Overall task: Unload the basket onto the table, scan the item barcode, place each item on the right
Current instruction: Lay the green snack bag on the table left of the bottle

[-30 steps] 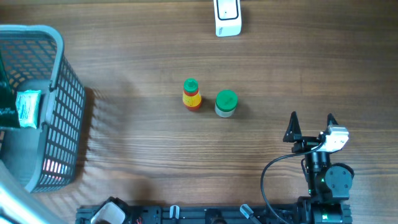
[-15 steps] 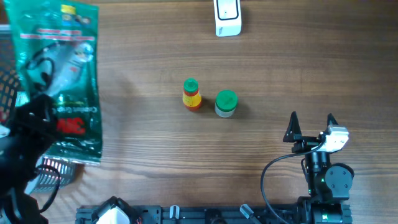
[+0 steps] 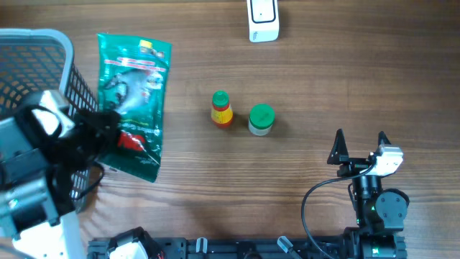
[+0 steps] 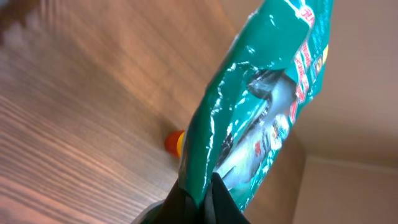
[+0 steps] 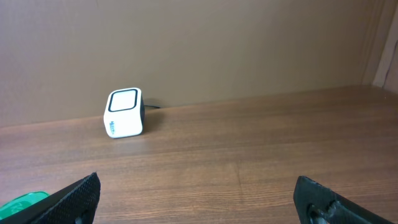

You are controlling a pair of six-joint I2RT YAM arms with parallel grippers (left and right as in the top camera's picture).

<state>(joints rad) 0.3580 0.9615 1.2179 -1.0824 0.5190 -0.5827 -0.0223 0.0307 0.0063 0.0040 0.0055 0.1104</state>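
Note:
I should release the green foil bag from my left gripper on the table [image 3: 202,131] beside the red-and-yellow bottle, toward the basket.
The item is a green foil bag [image 3: 134,97] with a picture and red lettering, hanging over the table just right of the basket. My left gripper [image 3: 108,137] is shut on its left edge. In the left wrist view the black fingers [image 4: 200,200] pinch the bag [image 4: 261,106], which stretches up and away. No barcode shows on the sides I can see. The white scanner [image 3: 263,20] stands at the table's far edge, with its window [image 5: 124,99] facing my right gripper. That right gripper [image 3: 359,137] rests open and empty at the near right [image 5: 199,190].
A grey mesh basket [image 3: 68,65] stands at the left, partly hidden by my left arm. A small red-and-yellow bottle [image 3: 221,109] with a green cap and a green-lidded jar [image 3: 261,119] stand mid-table, between the bag and the scanner.
The left arm has lifted the green bag out of the basket and carried it right, over the table. The right arm has not moved.

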